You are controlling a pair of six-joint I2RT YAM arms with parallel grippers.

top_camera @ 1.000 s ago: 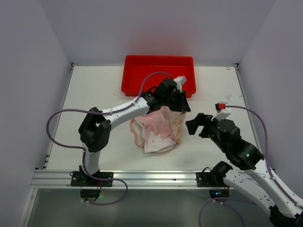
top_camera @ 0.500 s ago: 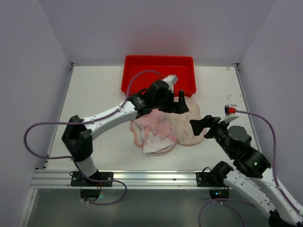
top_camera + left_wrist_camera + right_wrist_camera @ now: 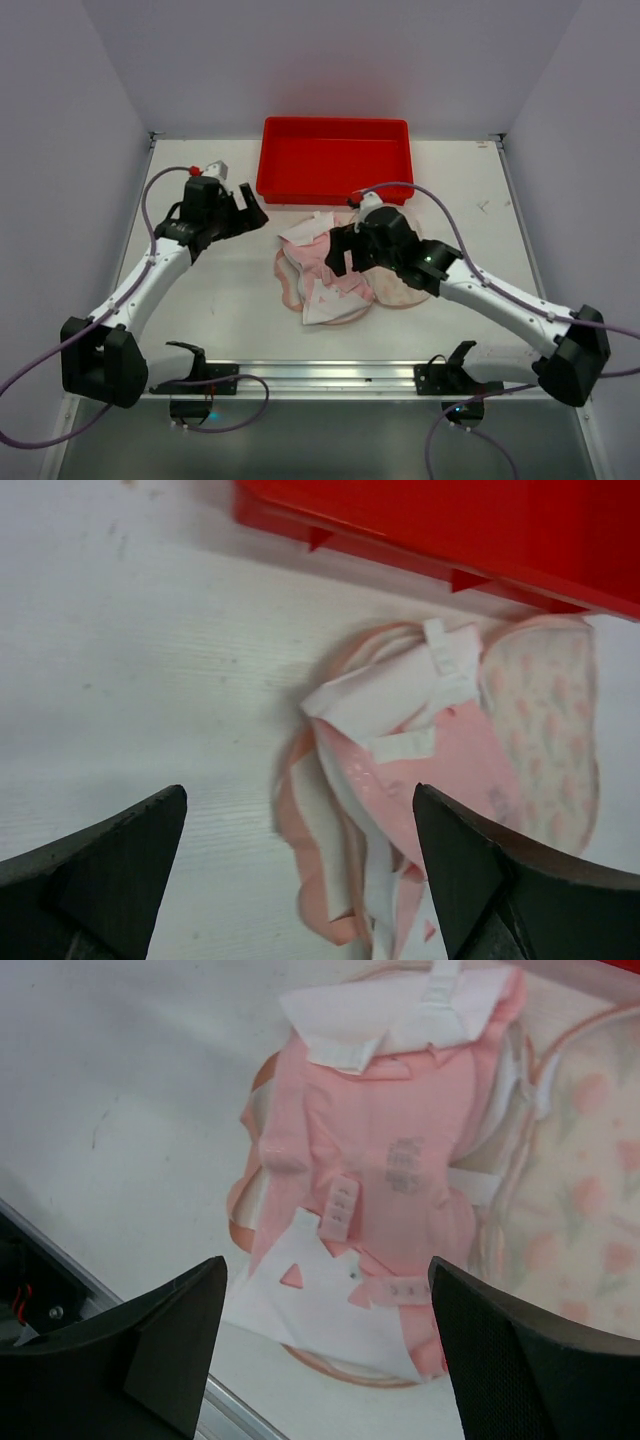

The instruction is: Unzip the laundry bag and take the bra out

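I will move over, as the bra's pink middle lies flat under my right gripper, and pinch the fold [image 3: 285, 1153] along the bra's side before I lift it away.
The laundry bag [image 3: 408, 288] lies unzipped on the table, its tulip-print flap [image 3: 590, 1210] spread flat to the right. The bra [image 3: 328, 272], pink with white straps and tags, rests on the bag's left half; it also shows in the wrist views [image 3: 430, 760] [image 3: 385, 1150]. My right gripper [image 3: 342, 256] hovers open just above the bra, which lies between its fingers [image 3: 328, 1265], untouched. My left gripper [image 3: 250, 212] is open, off to the bag's left over bare table, and holds nothing [image 3: 300, 795].
A red tray [image 3: 335, 160] stands behind the bag, its near wall [image 3: 420, 555] close to the bag's far edge. The aluminium rail [image 3: 300, 375] runs along the table's near edge. White walls close in both sides.
My left gripper opened, let go of the raised bag flap and swung away to the left. The flap fell flat to the right. My right arm moved in over the bra.
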